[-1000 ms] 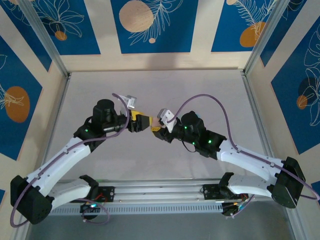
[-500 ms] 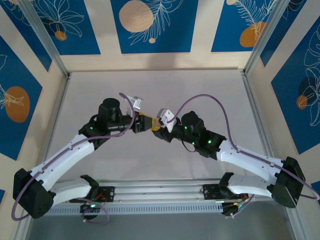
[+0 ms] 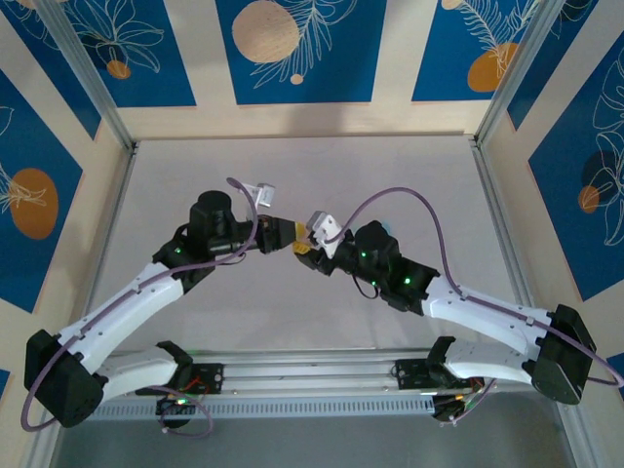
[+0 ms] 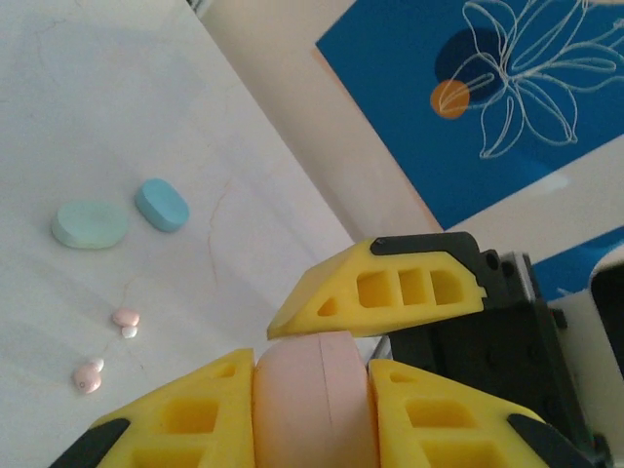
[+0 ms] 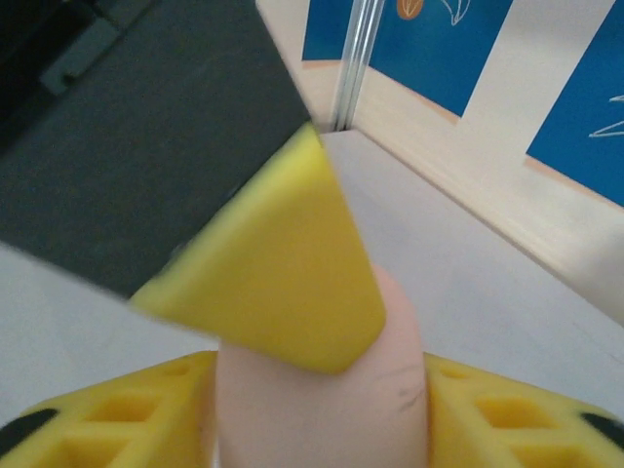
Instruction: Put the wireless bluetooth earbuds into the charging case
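Observation:
The pink case's flat side has my left gripper's finger across it, so my right gripper will retake the case's near end (image 5: 322, 453) before my left gripper takes the case's sides.
A pink charging case (image 4: 312, 400) is held in the air over the middle of the table, where both grippers meet. My left gripper (image 4: 310, 372) is shut on it, yellow fingers pressing its two flat faces. My right gripper (image 5: 322, 385) is opening around the same pink case (image 5: 390, 390) from the opposite side, crosswise to the left one; one of its fingers (image 4: 390, 288) lies along the case's narrow edge. Seen from above, the left gripper (image 3: 283, 235) and right gripper (image 3: 304, 249) touch tip to tip. Two tiny pink earbuds (image 4: 125, 319) (image 4: 88, 375) lie loose on the table.
A mint case (image 4: 90, 223) and a light blue case (image 4: 161, 204) lie shut on the white table beyond the pink earbuds. The wooden and blue-patterned walls (image 3: 302, 117) enclose the table on three sides.
My left arm has moved only slightly right, and its jaws have closed on the pink case. The right arm has barely moved.

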`<state>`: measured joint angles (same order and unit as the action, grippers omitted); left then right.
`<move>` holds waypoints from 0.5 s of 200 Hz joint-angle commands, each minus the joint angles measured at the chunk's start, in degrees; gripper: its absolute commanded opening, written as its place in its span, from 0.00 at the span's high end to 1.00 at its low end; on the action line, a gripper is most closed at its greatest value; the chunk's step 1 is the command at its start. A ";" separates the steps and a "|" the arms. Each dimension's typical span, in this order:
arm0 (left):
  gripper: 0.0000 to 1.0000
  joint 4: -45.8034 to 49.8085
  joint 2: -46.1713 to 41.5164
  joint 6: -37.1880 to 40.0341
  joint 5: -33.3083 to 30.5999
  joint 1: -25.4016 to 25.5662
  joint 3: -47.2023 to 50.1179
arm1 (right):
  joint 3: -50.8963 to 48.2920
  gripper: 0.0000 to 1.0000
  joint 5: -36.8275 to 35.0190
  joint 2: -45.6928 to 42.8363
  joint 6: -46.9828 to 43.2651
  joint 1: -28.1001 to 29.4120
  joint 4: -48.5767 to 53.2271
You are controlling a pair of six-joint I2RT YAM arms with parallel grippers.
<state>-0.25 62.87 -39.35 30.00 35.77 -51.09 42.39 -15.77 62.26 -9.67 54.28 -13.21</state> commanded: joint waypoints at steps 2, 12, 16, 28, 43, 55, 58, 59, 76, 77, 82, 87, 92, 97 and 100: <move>0.85 -5.26 -1.84 -7.90 -2.50 0.33 0.98 | -2.72 0.40 -1.34 -2.07 -3.62 0.47 -5.30; 0.86 -5.99 -2.09 -9.22 -2.53 0.35 1.20 | -3.71 0.38 -1.37 -2.36 -4.57 0.30 -6.10; 0.86 -6.41 -2.20 -9.74 -2.50 0.35 1.32 | -4.22 0.38 -1.29 -2.49 -4.92 0.18 -6.53; 0.86 -7.95 -2.47 -11.37 -2.50 0.34 1.92 | -5.75 0.38 -0.05 -2.71 -5.67 -0.31 -8.70; 0.86 -9.98 -2.35 -13.65 -2.01 0.34 2.81 | -7.53 0.39 0.88 -3.17 -5.09 -1.10 -12.87; 0.86 -11.47 -2.23 -15.05 -1.70 0.31 3.48 | -7.95 0.40 2.50 -3.53 -4.02 -1.94 -14.83; 0.85 -11.72 -2.23 -15.30 -1.55 0.35 3.63 | -7.98 0.40 2.83 -3.61 -3.65 -2.19 -15.17; 0.85 -11.80 -2.23 -15.35 -1.54 0.31 3.68 | -7.96 0.40 2.88 -3.67 -3.54 -2.26 -15.26; 0.85 -11.67 -2.62 -15.41 -1.96 0.33 3.92 | -7.82 0.42 5.21 -3.97 -2.42 -3.42 -16.61; 0.86 -11.60 -2.64 -15.36 -1.96 0.34 3.90 | -7.83 0.42 5.31 -4.02 -2.35 -3.45 -16.68; 0.86 -11.26 -2.74 -15.14 -2.14 0.32 3.83 | -7.83 0.43 5.91 -4.12 -2.24 -3.76 -17.18; 0.85 -10.97 -2.84 -14.99 -2.17 0.33 3.74 | -7.85 0.43 6.57 -4.24 -2.15 -4.03 -17.56; 0.86 -10.70 -2.92 -14.80 -2.14 0.30 3.65 | -7.93 0.43 7.17 -4.38 -2.00 -4.29 -17.93; 0.86 -10.57 -2.93 -14.70 -2.20 0.33 3.56 | -7.83 0.43 7.67 -4.49 -1.86 -4.57 -18.23; 0.86 -10.48 -2.93 -14.62 -2.16 0.31 3.54 | -7.77 0.43 8.02 -4.51 -1.80 -4.76 -18.43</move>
<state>-8.19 61.45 -52.88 28.21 35.77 -47.51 34.68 -11.68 59.83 -12.75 50.70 -25.30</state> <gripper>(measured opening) 0.254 0.569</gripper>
